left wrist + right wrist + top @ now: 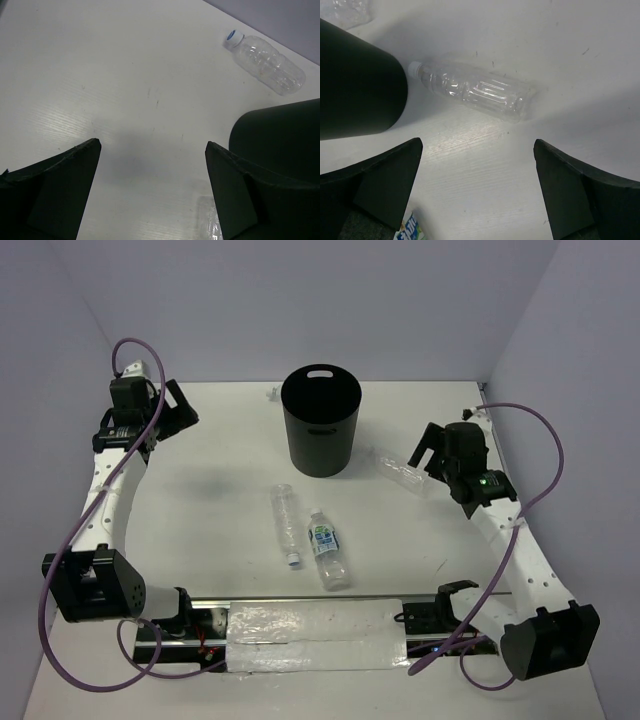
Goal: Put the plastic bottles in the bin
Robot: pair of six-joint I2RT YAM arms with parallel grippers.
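Next, I close my right gripper on the bottom end (pixel 416 480) (pixel 512 102) of the clear bottle beside the black bin, the end that is farthest from the bin.
The black bin (pixel 320 420) stands upright at the back middle of the table. Two clear bottles lie in front of it: a long one with a blue cap (pixel 285 525) and a labelled one (pixel 327 550). A third clear bottle (pixel 400 473) lies right of the bin, just ahead of my right gripper (pixel 428 452), which is open and empty; the right wrist view shows it (pixel 475 92) beyond the gripper (pixel 478 142). A small bottle (pixel 272 393) lies behind the bin by the back wall. My left gripper (pixel 178 406) is open and empty at the far left, above bare table (pixel 152 145).
In the left wrist view a blue-capped bottle (pixel 265 62) lies near the wall, and the bin (pixel 280 135) is at right. In the right wrist view the bin (pixel 355 85) is at left and the labelled bottle (pixel 410 232) at the bottom edge. Walls enclose three sides.
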